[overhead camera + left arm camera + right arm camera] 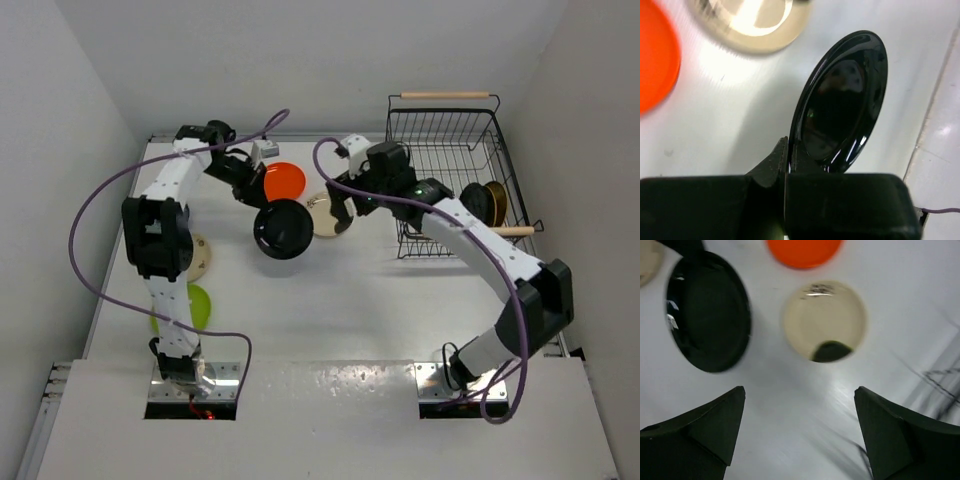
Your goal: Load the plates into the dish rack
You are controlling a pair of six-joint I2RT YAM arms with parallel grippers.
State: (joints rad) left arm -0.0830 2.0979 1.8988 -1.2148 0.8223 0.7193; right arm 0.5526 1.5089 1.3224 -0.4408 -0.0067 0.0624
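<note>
The right gripper should take the black plate from the left gripper by closing on the plate's free rim (309, 240) (725, 369) across from the left gripper's fingers.
My left gripper (250, 190) is shut on the rim of a glossy black plate (283, 229) and holds it tilted above the table; the left wrist view shows the plate (840, 100) pinched between the jaws (787, 157). My right gripper (345, 197) is open and empty, hovering near a cream plate with a dark patch (328, 215), which lies just ahead of its fingers (824, 320). An orange plate (284, 181) lies flat behind both. The black wire dish rack (445, 130) stands at the right with a black plate (474, 203) and a brown-gold plate (496, 203) upright in it.
A beige plate (201, 256) and a lime green plate (197, 305) lie at the left, partly hidden by the left arm. Purple cables loop over both arms. The rack's near wooden handle (515, 231) sits close to the right forearm.
</note>
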